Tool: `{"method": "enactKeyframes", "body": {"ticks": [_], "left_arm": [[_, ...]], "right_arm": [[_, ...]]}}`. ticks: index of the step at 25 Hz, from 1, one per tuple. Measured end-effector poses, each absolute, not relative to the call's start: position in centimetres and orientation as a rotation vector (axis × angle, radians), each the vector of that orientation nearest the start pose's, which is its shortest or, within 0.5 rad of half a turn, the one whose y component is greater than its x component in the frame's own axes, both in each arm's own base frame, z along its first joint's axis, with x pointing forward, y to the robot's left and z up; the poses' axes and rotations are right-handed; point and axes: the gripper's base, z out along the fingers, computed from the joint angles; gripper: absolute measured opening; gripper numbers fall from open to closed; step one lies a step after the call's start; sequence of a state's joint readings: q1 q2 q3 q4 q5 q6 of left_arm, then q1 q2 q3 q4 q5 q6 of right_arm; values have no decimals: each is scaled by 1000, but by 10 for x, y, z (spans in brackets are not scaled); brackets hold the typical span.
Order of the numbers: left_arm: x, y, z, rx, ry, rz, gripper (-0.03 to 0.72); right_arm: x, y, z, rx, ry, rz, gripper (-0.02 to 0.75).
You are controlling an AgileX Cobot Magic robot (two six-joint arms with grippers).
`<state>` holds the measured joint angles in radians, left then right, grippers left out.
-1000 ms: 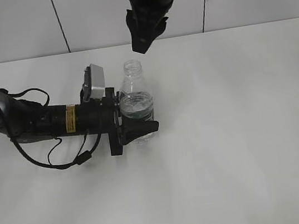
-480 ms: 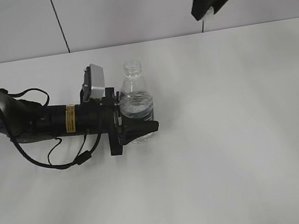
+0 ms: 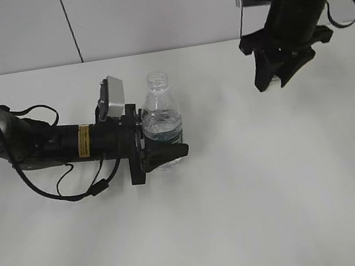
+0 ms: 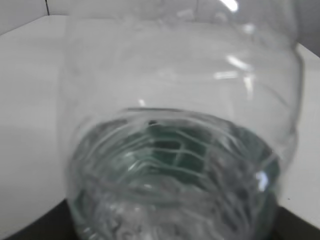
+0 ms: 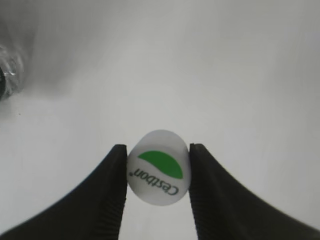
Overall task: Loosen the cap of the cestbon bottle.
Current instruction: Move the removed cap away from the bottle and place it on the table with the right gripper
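Note:
The bare white table (image 3: 276,134) is below my right gripper's fingers, level with the cestbon bottle's base. Next, my right gripper lets go of the cap there.
The cestbon bottle (image 3: 161,119) stands upright on the white table, its neck (image 3: 157,80) open and bare. My left gripper (image 3: 162,140) reaches in from the left and is shut on the bottle's ribbed, clear body, which fills the left wrist view (image 4: 180,140). Far to the right and above the table, my right gripper (image 3: 275,78) points down. In the right wrist view its two black fingers (image 5: 158,150) pinch the cap (image 5: 158,172), white with a green half-circle and "Cestbon" lettering, well away from the bottle.
The white table (image 3: 273,192) meets a pale panelled wall at the back. The left arm's black cable (image 3: 72,189) loops on the table beside the arm.
My right arm has swung from above the bottle's neck to the right and come down, carrying the cap. The left gripper and the bottle have not moved.

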<state>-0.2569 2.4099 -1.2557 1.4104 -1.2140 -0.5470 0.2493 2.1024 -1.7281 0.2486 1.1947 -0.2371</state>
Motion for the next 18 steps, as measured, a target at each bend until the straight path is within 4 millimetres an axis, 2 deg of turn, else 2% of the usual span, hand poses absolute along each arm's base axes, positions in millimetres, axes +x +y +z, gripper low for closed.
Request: {"method": "enactKeyframes", "body": {"ticks": [4, 11, 14, 18], "left_arm": [[369, -184, 53, 1314, 1439, -1074, 407], [369, -184, 53, 1316, 1439, -1075, 407], [369, -184, 53, 1316, 1439, -1075, 407], [369, -184, 53, 1316, 1439, -1075, 407]], "right_arm": [[401, 123, 176, -522, 3041, 361, 288], [382, 117, 133, -369, 3080, 330, 288], [378, 114, 123, -306, 3075, 312, 288], [381, 112, 120, -267, 3036, 264, 288]]}}
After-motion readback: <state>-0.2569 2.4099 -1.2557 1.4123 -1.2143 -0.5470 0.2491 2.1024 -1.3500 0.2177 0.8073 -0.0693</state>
